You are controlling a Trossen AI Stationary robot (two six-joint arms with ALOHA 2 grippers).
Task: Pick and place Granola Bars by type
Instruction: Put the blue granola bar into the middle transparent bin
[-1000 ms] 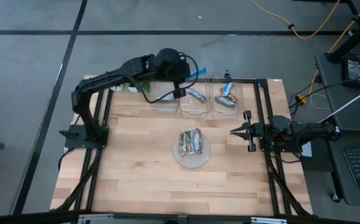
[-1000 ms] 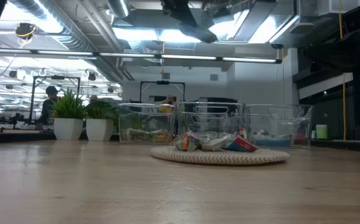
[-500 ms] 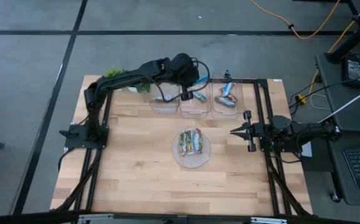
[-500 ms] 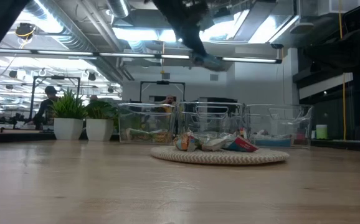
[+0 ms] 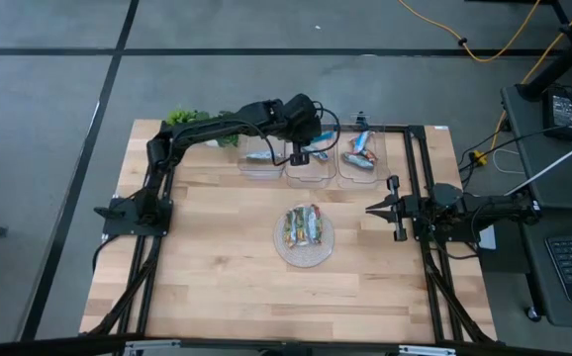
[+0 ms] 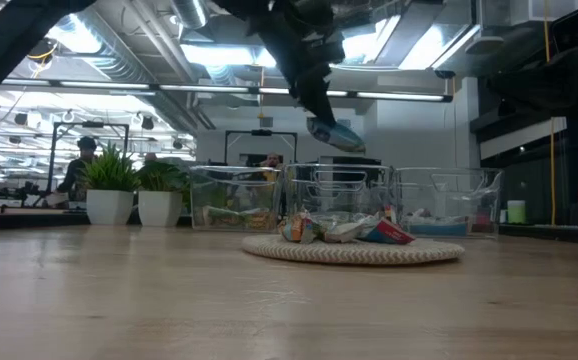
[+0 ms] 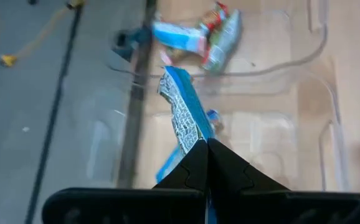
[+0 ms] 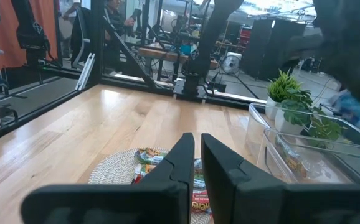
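I need to use my left gripper to set the blue granola bar, now held well above the bins, down just in front of the bar in the middle clear bin (image 5: 312, 164) (image 7: 234, 140).
My left gripper (image 5: 304, 150) hangs over the middle clear bin (image 5: 311, 170) at the table's far edge, shut on a blue granola bar (image 7: 181, 109). In the low view the bar (image 6: 335, 134) sits well above the bins. Bars lie in the left bin (image 5: 263, 155), in the right bin (image 5: 360, 148) and in a pile on the round plate (image 5: 304, 227) at mid-table. My right gripper (image 5: 373, 209) waits to the right of the plate, slightly open and empty (image 8: 197, 155). My left gripper pinches the blue granola bar at one end (image 7: 196, 142) between its two fingers, coming from above. The bar is lifted clear and sticks out past the fingertips, its free end (image 7: 169, 78) over the middle bin.
Three clear bins stand in a row along the far edge, with potted plants (image 5: 192, 119) to their left. Black frame rails (image 5: 420, 178) run along both table sides. Bare wood lies left of and nearer than the plate (image 5: 207, 257).
My left gripper has moved toward the table's right edge, from over the middle bin's far edge to farther over that bin. It has come down toward the bins, carrying the blue bar along. The right arm has kept still.
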